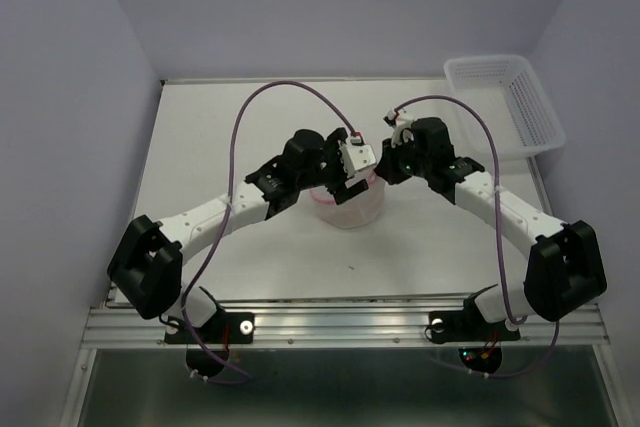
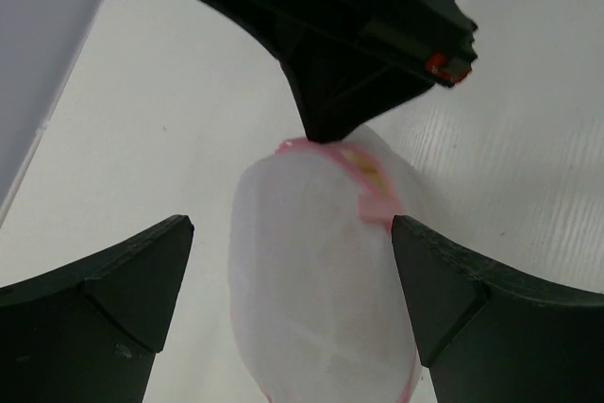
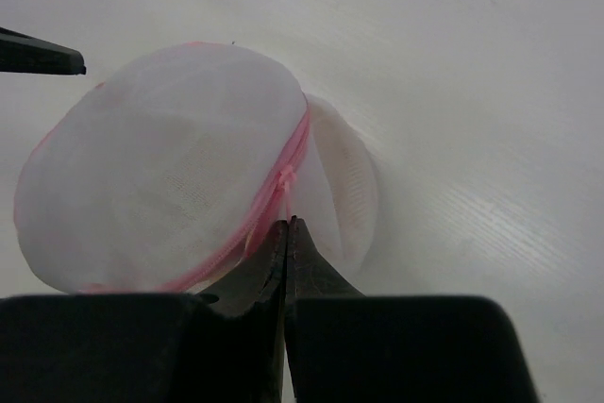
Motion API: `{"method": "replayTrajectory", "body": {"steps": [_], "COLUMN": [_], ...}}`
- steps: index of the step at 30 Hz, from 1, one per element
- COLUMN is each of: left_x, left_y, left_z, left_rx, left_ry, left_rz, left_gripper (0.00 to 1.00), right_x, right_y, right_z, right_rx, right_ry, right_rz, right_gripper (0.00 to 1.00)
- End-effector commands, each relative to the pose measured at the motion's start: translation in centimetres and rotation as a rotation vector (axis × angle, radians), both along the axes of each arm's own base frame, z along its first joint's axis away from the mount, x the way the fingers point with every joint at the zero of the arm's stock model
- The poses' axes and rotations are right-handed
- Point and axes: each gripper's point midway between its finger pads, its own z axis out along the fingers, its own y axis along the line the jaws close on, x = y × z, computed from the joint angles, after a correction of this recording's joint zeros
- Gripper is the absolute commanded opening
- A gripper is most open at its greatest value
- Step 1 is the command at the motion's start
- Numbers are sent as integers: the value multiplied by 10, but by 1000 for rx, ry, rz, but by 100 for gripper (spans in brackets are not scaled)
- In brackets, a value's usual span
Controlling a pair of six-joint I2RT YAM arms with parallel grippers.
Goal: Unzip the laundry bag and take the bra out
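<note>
The pink rim of the laundry bag is beside one finger of the open left gripper, so next the left gripper shifts over and pinches the bag's rim (image 2: pixel 378 205) near the right gripper.
The laundry bag (image 1: pixel 352 209) is a round white mesh pouch with a pink zipper rim, standing on edge at the table's middle. My left gripper (image 2: pixel 293 233) is open, with one finger on each side of the bag (image 2: pixel 321 280); the right-hand finger is close to the pink rim. My right gripper (image 3: pixel 288 226) is shut on the pink zipper pull (image 3: pixel 289 181) at the bag's seam (image 3: pixel 160 186). It appears from above in the left wrist view (image 2: pixel 330 120). The bra is hidden inside; only a faint beige tint shows through the mesh.
A white lattice plastic basket (image 1: pixel 505 97) stands at the table's back right corner. Both arms meet over the bag at the centre. Purple cables loop above the arms. Pale walls close in on the left, back and right.
</note>
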Motion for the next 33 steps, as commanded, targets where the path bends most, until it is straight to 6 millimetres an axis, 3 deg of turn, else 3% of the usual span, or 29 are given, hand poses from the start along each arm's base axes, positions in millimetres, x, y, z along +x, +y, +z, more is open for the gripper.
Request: {"method": "replayTrajectory", "body": {"steps": [1, 5, 9, 13, 16, 26, 30, 33], "left_x": [-13, -25, -29, -52, -55, -25, -17, -16], "left_y": [-9, -7, -2, -20, -23, -24, -27, -34], "left_z": [66, 68, 65, 51, 34, 9, 2, 2], "left_rx": [-198, -222, -222, -185, -118, -22, -3, -10], "left_ry": [-17, 40, 77, 118, 99, 75, 73, 77], "left_rz": [20, 47, 138, 91, 117, 252, 280, 266], "left_gripper": [99, 99, 99, 99, 99, 98, 90, 64], "right_x": [-11, -20, -24, -27, -32, -51, -54, -55], "right_y": [16, 22, 14, 12, 14, 19, 21, 22], "right_z": [5, 20, 39, 49, 51, 62, 64, 62], "right_rx": [0, 54, 94, 115, 133, 188, 196, 190], "right_ry": [68, 101, 81, 92, 106, 127, 128, 133], "right_rz": [-81, -132, -196, -218, -210, -147, -127, -118], "right_gripper": [1, 1, 1, 1, 1, 1, 1, 1]}}
